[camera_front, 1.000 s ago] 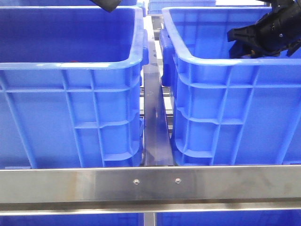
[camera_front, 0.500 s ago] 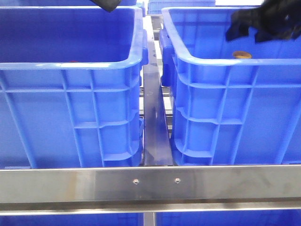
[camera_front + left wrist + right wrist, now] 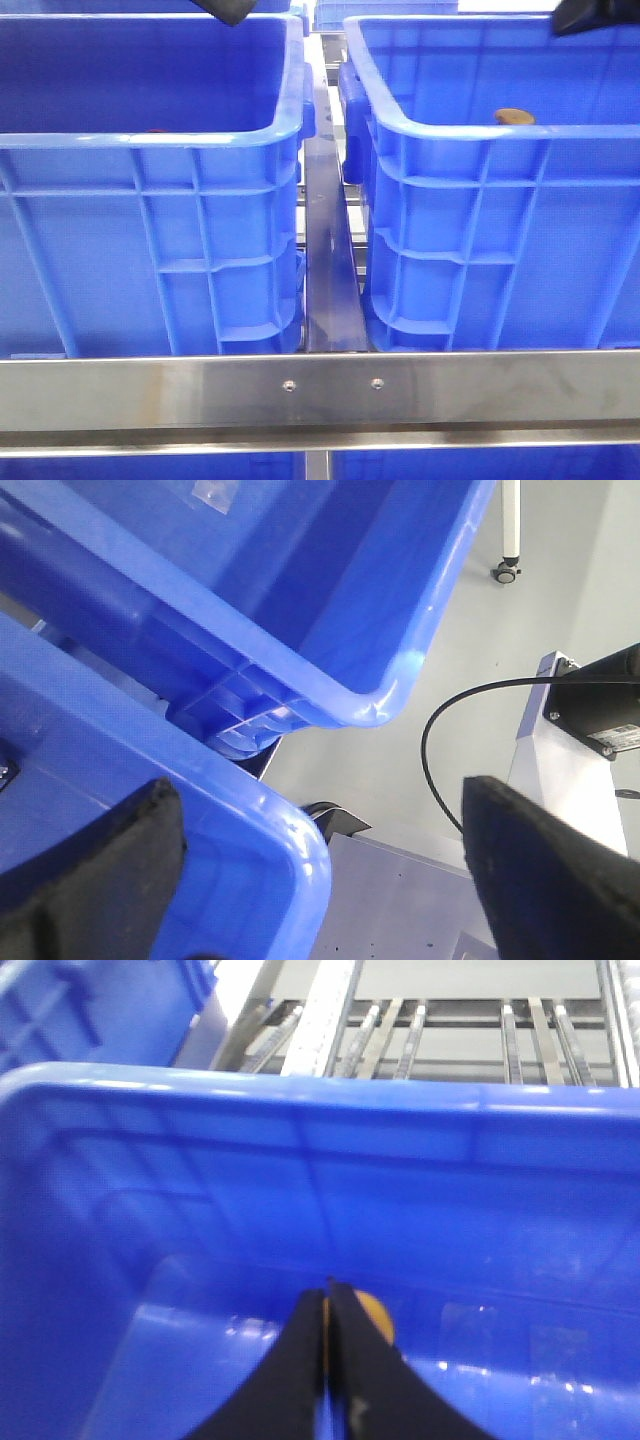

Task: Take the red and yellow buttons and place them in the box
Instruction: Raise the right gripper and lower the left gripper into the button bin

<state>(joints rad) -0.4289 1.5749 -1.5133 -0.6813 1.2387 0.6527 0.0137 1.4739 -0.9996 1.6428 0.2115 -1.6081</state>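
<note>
The robot's left gripper will close on the black body of the red button [image 3: 155,131] that peeks over the front rim of the blue crate.
Two look-alike blue crates stand side by side, and I cannot tell which is the box. The yellow button [image 3: 514,116] lies flat inside the right crate [image 3: 480,140]. In the right wrist view the yellow button [image 3: 374,1316] shows just beyond the tips of my right gripper [image 3: 328,1292]. That gripper is shut with nothing in it, high at the top right [image 3: 588,16]. A dark red speck, likely the red button [image 3: 157,129], peeks over the left crate's [image 3: 150,140] front rim. My left gripper [image 3: 320,800] hangs wide open over a crate corner [image 3: 290,850].
A steel rail [image 3: 320,390] crosses the front, and a narrow metal strip [image 3: 328,250] runs between the crates. More blue crates [image 3: 330,600] stand behind. Roller bars [image 3: 440,1030] lie beyond the right crate's far wall. A black cable [image 3: 440,770] hangs over the grey floor.
My right gripper has risen up and to the right out of the right crate. The yellow button it was covering stays on the crate floor. The left arm has not moved.
</note>
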